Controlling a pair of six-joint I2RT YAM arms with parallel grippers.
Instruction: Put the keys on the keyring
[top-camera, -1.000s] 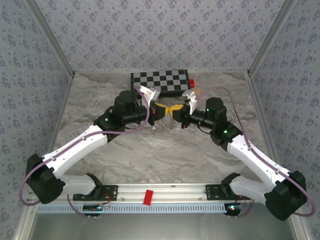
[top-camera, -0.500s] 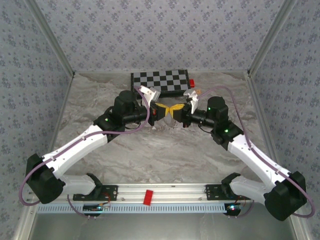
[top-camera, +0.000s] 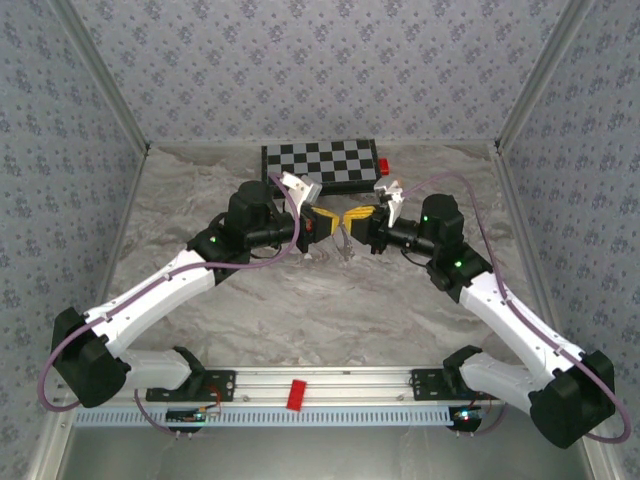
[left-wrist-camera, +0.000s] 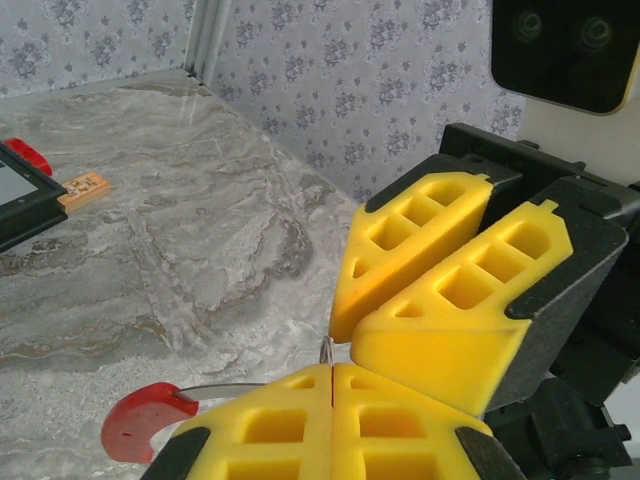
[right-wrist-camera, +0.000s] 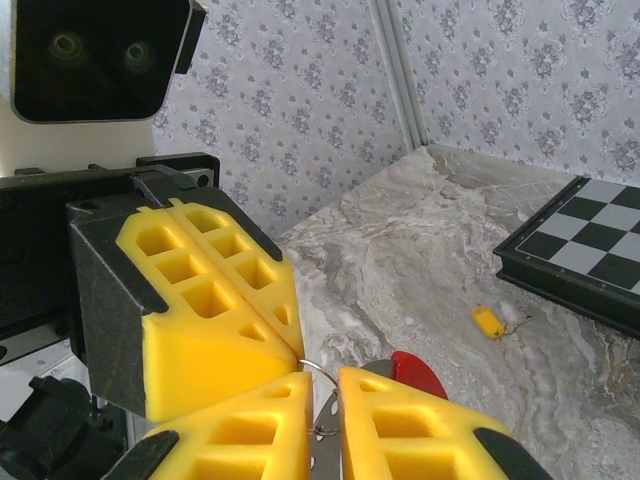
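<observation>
The keyring lies at a slant across my right gripper's fingers, so my right gripper should open, line up and pinch the wire rim (left-wrist-camera: 327, 350) before my left gripper opens.
The keyring is a thin grey wire loop (left-wrist-camera: 328, 349) with a red section (left-wrist-camera: 140, 432) hanging below the grippers. My left gripper (left-wrist-camera: 330, 368) is shut on the loop, in mid-air over the table's middle (top-camera: 333, 222). My right gripper (right-wrist-camera: 322, 378) meets it tip to tip (top-camera: 350, 218). Its jaws stand a little apart, with the loop (right-wrist-camera: 322, 369) and a flat grey metal strip in the gap. The red section (right-wrist-camera: 418, 375) shows just past its right finger. A tiny yellow-orange part with thin wires (right-wrist-camera: 488, 322) lies loose on the marble near the board (left-wrist-camera: 82, 190).
A black-and-white chessboard (top-camera: 320, 160) lies at the back of the marble table, with a small red piece (top-camera: 384, 165) at its right end. Patterned walls close in the left, right and back sides.
The right gripper's jaws have parted slightly. Its wrist has drawn back to the right and up. The left arm has held still, shut on the loop.
</observation>
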